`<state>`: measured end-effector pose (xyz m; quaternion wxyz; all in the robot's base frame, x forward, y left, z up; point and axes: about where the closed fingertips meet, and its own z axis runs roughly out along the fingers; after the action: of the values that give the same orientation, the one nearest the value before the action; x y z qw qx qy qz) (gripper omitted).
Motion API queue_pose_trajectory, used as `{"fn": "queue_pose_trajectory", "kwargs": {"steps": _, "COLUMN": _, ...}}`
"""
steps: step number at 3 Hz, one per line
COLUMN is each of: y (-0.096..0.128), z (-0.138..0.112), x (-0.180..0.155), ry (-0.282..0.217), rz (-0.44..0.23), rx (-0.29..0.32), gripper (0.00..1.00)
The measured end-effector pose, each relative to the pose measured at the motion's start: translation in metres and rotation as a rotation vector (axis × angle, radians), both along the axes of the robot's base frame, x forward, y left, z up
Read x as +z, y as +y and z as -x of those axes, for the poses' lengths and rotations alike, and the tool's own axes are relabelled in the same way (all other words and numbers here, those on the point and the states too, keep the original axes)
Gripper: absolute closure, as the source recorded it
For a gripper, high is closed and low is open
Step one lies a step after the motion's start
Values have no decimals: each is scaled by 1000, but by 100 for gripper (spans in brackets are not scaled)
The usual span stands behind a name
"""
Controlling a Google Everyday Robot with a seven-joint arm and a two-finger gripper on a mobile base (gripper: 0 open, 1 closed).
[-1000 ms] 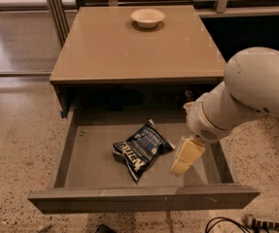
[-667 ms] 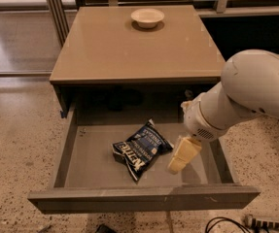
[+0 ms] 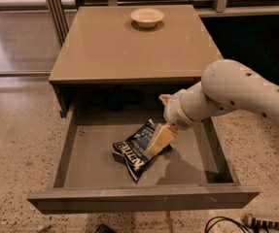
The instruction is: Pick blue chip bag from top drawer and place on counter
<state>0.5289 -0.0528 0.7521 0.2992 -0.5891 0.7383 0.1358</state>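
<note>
The blue chip bag's crinkled middle (image 3: 142, 148) should be where my gripper goes next and closes, so that both ends of the bag stick out.
The blue chip bag (image 3: 134, 151) lies crinkled on the flat bottom of the open top drawer (image 3: 80, 171), a little right of its middle. My gripper (image 3: 159, 141) reaches down from the right on a white arm, its pale fingers right over the bag's right end. The counter (image 3: 105, 47) is the glossy beige top of the cabinet behind the drawer.
A cream bowl (image 3: 147, 17) stands at the back of the counter. Speckled terrazzo floor (image 3: 12, 144) surrounds the cabinet. Metal frame legs (image 3: 56, 6) stand at the back left. Cables (image 3: 226, 223) lie on the floor at the bottom right.
My gripper has moved left inside the drawer, from beside the bag to over its right end. The bag has not moved.
</note>
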Motion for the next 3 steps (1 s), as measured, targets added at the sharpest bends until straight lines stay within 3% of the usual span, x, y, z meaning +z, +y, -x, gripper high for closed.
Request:
{"fn": "queue_pose_trajectory", "kwargs": {"steps": 1, "y": 23, "z": -18, "x": -45, "ry": -2, "rz": -48, "rx": 12, "gripper": 0}}
{"fn": "queue_pose_trajectory", "kwargs": {"steps": 3, "y": 48, "z": -5, "x": -112, "ry": 55, "rz": -58, "rx": 23, "gripper": 0}}
